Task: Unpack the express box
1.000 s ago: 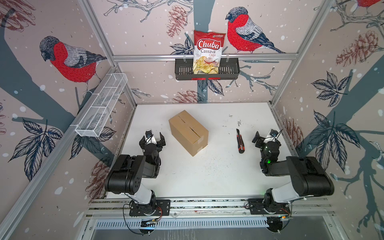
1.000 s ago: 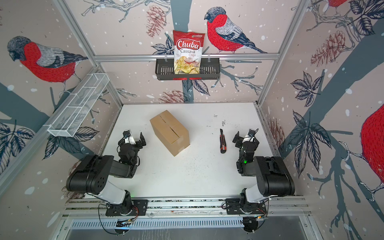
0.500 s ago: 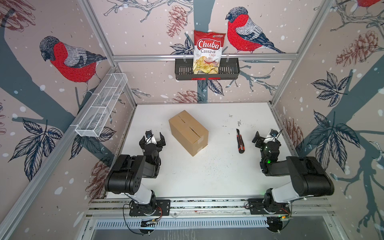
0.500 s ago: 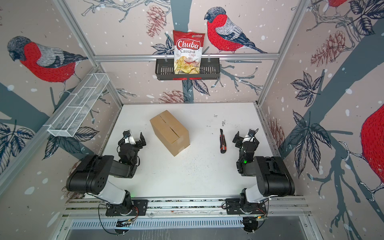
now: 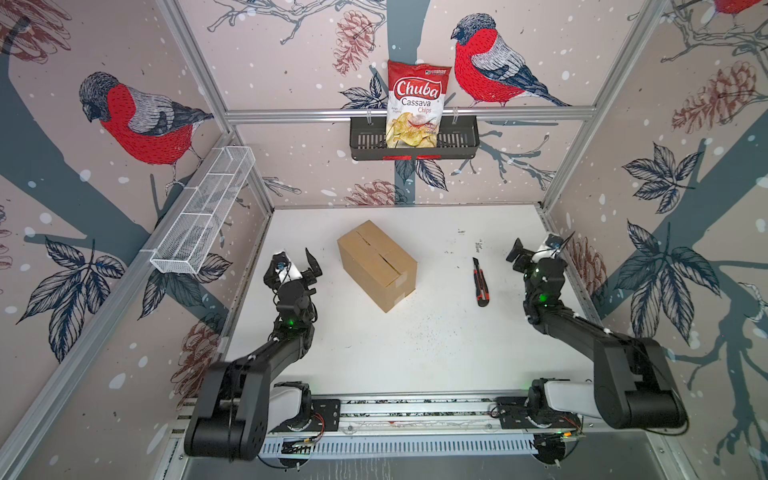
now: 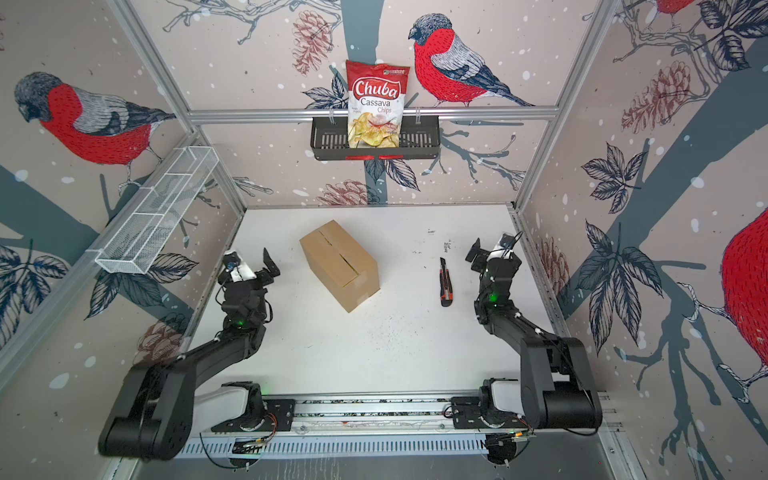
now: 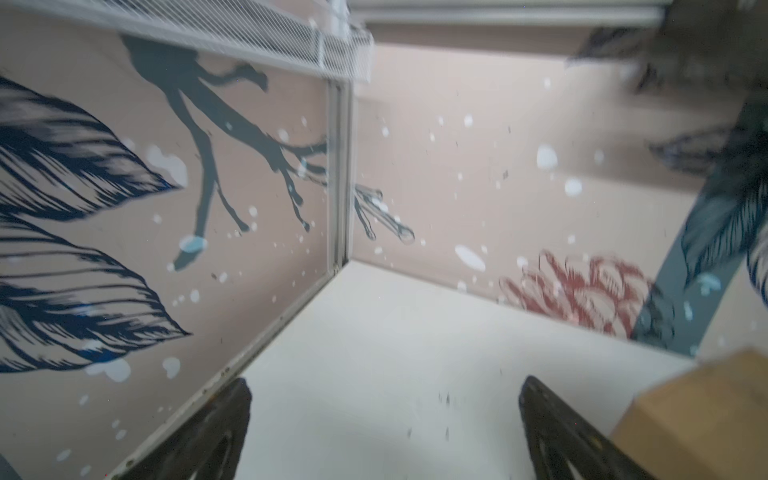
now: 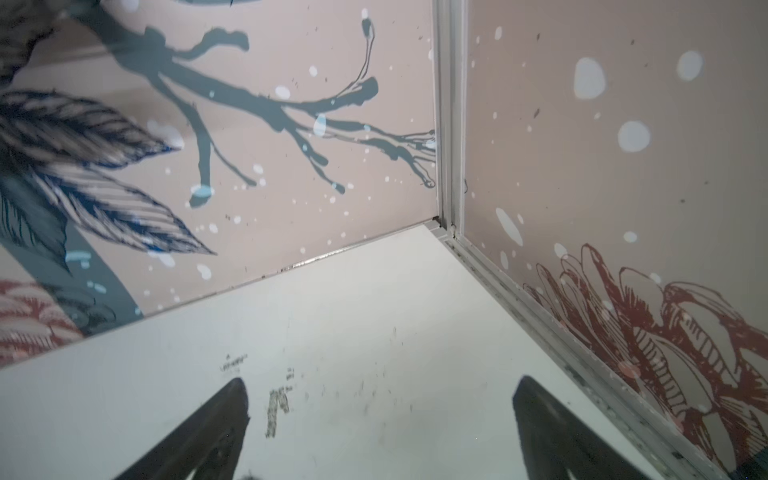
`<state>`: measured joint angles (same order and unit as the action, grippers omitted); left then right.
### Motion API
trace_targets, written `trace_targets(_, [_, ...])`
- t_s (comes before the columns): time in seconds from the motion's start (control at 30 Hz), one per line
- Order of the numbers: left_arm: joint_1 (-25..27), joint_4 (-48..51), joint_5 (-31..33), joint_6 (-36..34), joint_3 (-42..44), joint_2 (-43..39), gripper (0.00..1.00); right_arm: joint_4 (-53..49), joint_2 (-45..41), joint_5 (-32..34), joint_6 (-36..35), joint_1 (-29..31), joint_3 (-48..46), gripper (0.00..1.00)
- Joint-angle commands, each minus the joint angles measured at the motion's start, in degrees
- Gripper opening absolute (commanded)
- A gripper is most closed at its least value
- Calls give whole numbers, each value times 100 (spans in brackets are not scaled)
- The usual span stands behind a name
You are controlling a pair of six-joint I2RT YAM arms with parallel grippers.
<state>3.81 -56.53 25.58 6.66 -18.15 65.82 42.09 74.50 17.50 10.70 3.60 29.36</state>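
Next, my left gripper goes to the express box's nearer long side (image 5: 346, 259) (image 7: 641, 440), by its far corner, and closes its fingers beside it.
The express box (image 5: 376, 266) (image 6: 338, 266) is a brown cardboard carton standing slantwise on the white table, left of the middle. Its top flaps lie shut, with clear tape at the near end. My left gripper (image 5: 293, 259) (image 6: 249, 262) hovers open just left of the box, apart from it. In the left wrist view a corner of the box (image 7: 698, 419) shows beside the open left gripper (image 7: 385, 386). My right gripper (image 5: 536, 247) (image 6: 490, 247) stands open near the right wall, far from the box. In the right wrist view the right gripper (image 8: 381, 384) has only bare table between its fingers.
A red and black utility knife (image 5: 481, 282) (image 6: 446, 282) lies on the table between the box and the right arm. A black wall basket (image 5: 457, 141) (image 6: 419, 141) holds a bag of chips (image 5: 417, 104) (image 6: 376, 104). A white wire shelf (image 5: 203, 216) (image 6: 153, 216) hangs on the left wall.
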Motion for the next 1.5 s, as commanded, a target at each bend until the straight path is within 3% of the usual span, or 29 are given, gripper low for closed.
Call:
trace_targets(0.0, [-68,2070,625,1202,-373,-675,99,-2564,-190,-155,989,-94,593,99])
trace_targets(0.2, [-118,3416,-546,1750,-942,-1121,99,-4052,-409,-632,1496,13,1285,99])
trace_targets(0.43, [-118,4636,-1356,2259,-1805,-387,99,-4558,-221,-432,1356,986,1957,98])
trace_targets(0.47, [-118,4718,-1420,2392,-1900,-232,100,-4549,-50,-556,1363,1072,2103,92])
trace_targets(0.53, [-113,4784,-1539,2521,-2053,48,97,-4523,246,-938,1416,1180,2402,69])
trace_targets(0.57, [-117,4821,-1612,2576,-2161,234,92,-4524,420,-1192,1435,1208,2583,58])
trace_targets(0.6, [-111,4845,-1663,2567,-2259,357,81,-4504,621,-1373,1435,1249,2725,50])
trace_targets(0.67, [-126,4936,-1669,2562,-2526,663,44,-4466,1075,-1686,1406,1368,3076,34])
trace_targets(0.8, [-259,5310,-1972,2424,-3288,1444,1,-4412,2032,-2222,1369,1633,3811,15])
trace_targets(0.97, [-294,6138,-2525,2566,-4290,2496,0,-4423,3273,-2763,1249,2010,4911,0])
trace_targets(1.17, [-285,5679,-3039,2903,-3976,2812,0,-4442,4438,-3630,1148,2280,6022,0])
trace_targets(1.47, [335,5351,-2833,3263,-3817,3234,0,-4688,5222,-4137,1146,2638,6749,0])
